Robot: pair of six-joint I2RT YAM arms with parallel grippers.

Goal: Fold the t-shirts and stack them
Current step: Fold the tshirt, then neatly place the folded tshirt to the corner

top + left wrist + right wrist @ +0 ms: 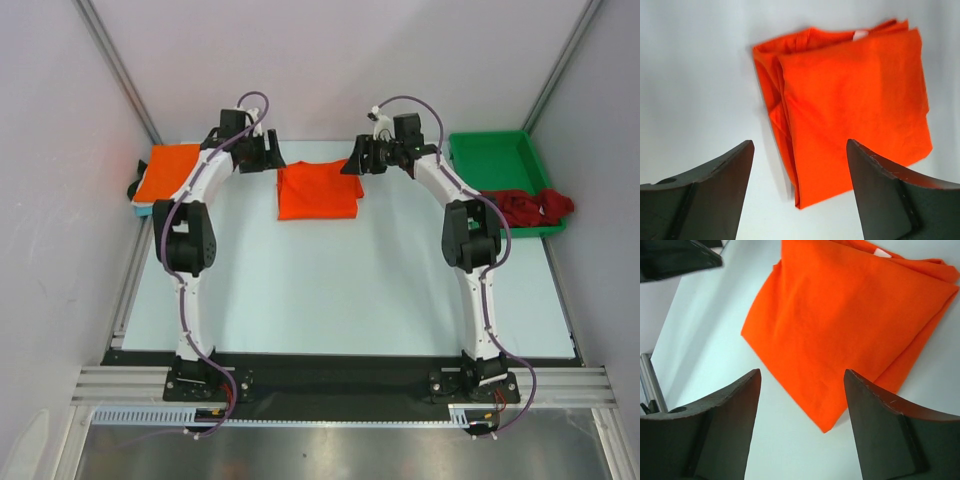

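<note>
The robot's left gripper should next grab the bright orange t-shirt by the middle of its side edge [281, 193] [786, 131], the one that faces the pale blue t-shirt.
A folded bright orange t-shirt [318, 190] lies flat on the table at the back centre. It also shows in the left wrist view [855, 105] and the right wrist view [850, 325]. My left gripper [272, 160] hovers open and empty just left of its far-left corner. My right gripper [356, 162] hovers open and empty at its far-right corner. A second folded orange t-shirt [168, 173] lies on a pale blue one [142, 208] at the far left. A dark red t-shirt [528, 208] lies crumpled in the near end of the green tray.
The rigid green tray [492, 158] stands at the back right. Grey walls close in the table on the left, back and right. The arm bases sit on a black strip at the near edge.
</note>
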